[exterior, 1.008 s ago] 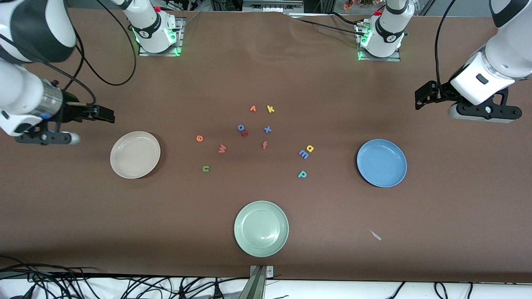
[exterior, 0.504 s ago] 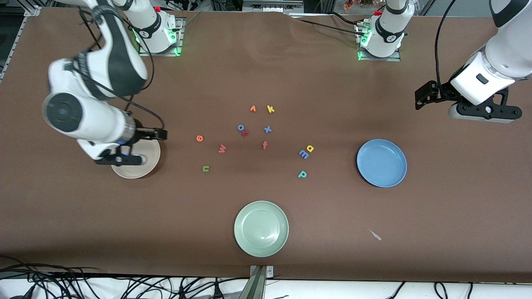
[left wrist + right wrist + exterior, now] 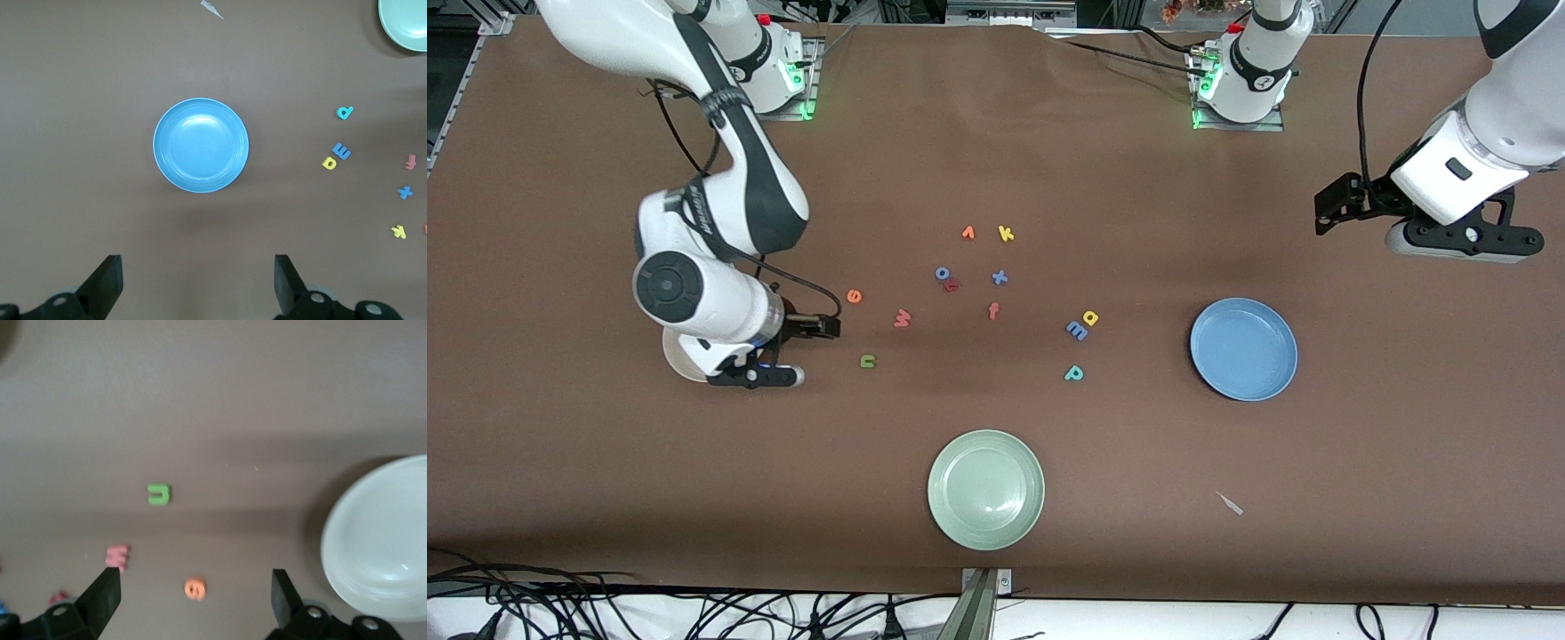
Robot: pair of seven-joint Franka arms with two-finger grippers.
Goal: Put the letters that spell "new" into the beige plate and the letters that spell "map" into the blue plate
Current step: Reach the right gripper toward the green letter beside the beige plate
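Note:
My right gripper should close on the top and leg ends (image 3: pixel 867 362) (image 3: pixel 159 494) of the green n, because that letter belongs in the beige plate.
The green n (image 3: pixel 868 361), orange e (image 3: pixel 855 296) and pinkish-red w (image 3: pixel 903 318) lie loose on the table beside the beige plate (image 3: pixel 676 360), which the right arm mostly hides. My right gripper (image 3: pixel 823 327) hangs open and empty over the table between that plate and the e. In the right wrist view the e (image 3: pixel 195 589) shows between its fingers, with the n (image 3: pixel 159 494), the w (image 3: pixel 117 555) and the beige plate (image 3: pixel 380 540) around it. The blue m (image 3: pixel 1077 331), yellow a (image 3: pixel 1090 317) and teal p (image 3: pixel 1073 373) lie beside the blue plate (image 3: pixel 1243 348). My left gripper (image 3: pixel 1332 212) waits open above the left arm's end.
A pale green plate (image 3: pixel 985 489) sits nearest the front camera. Other letters lie mid-table: a yellow k (image 3: pixel 1006 234), a blue x (image 3: pixel 1000 277), a blue o (image 3: pixel 943 274) touching a small red letter, and an orange-red f (image 3: pixel 993 310). A pale scrap (image 3: pixel 1230 503) lies near the front edge.
The right arm has swung in from its end of the table, crossed over the beige plate and reached the letters beside it. The left arm has not moved. No letter has shifted.

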